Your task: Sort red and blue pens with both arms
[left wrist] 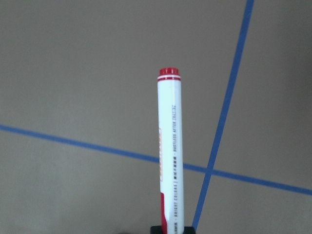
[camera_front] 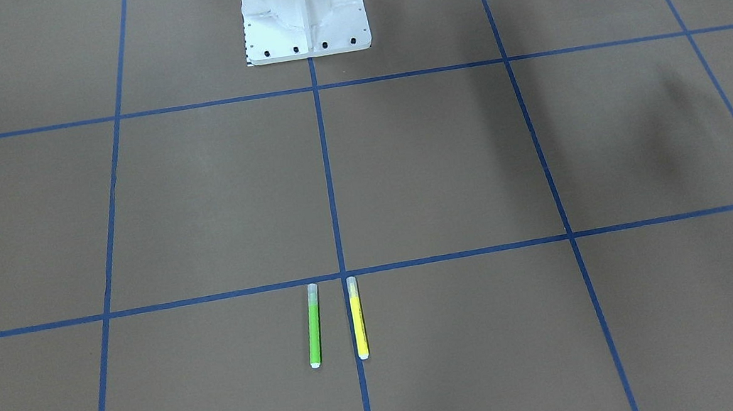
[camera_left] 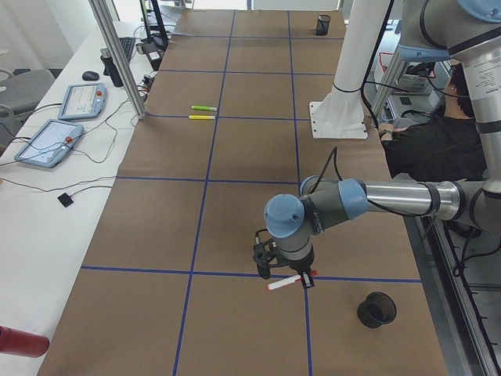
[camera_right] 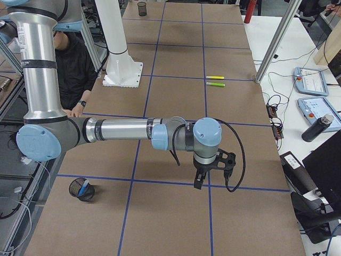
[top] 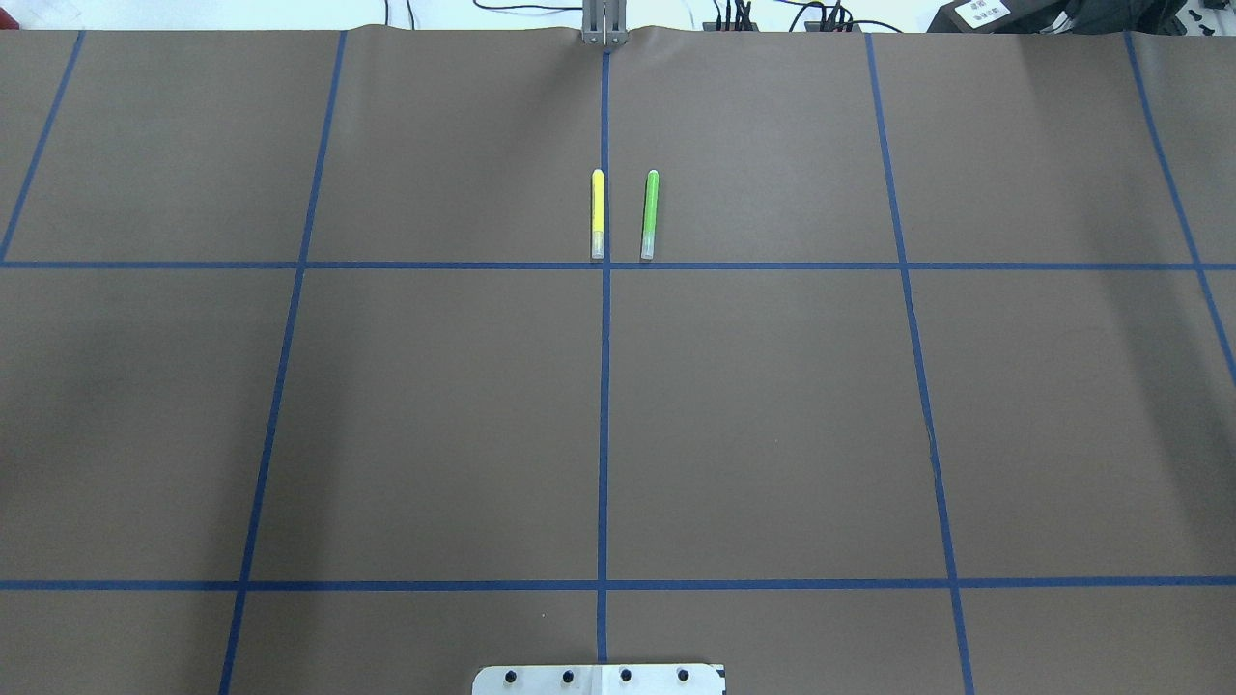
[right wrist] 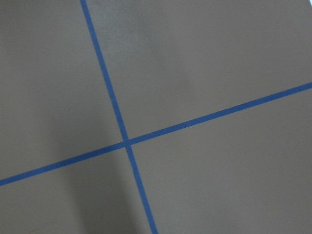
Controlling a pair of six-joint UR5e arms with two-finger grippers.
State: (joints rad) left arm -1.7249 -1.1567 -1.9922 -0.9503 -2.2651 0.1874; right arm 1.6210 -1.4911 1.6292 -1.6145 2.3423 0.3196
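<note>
Next, my left gripper releases the red pen inside the empty black mesh cup next to the blue tape line.
The red pen (left wrist: 169,146), a white printed barrel with a red end, sticks out of my left gripper (left wrist: 172,229), which is shut on it. In the exterior left view that gripper (camera_left: 286,276) holds the red pen (camera_left: 282,283) level just above a tape crossing, left of a black mesh cup (camera_left: 376,309). The blue pen (camera_right: 84,186) stands inside another black mesh cup (camera_right: 82,190). My right gripper (camera_right: 198,180) hangs over a tape line with nothing seen in it; I cannot tell whether it is open or shut. The right wrist view shows only brown table and blue tape.
A lime-green marker (top: 650,214) and a yellow marker (top: 598,214) lie side by side at the far middle of the table. The white pedestal (camera_front: 303,6) stands at the robot's edge. A person (camera_left: 430,145) sits behind it. Tablets and cables lie beyond the far edge.
</note>
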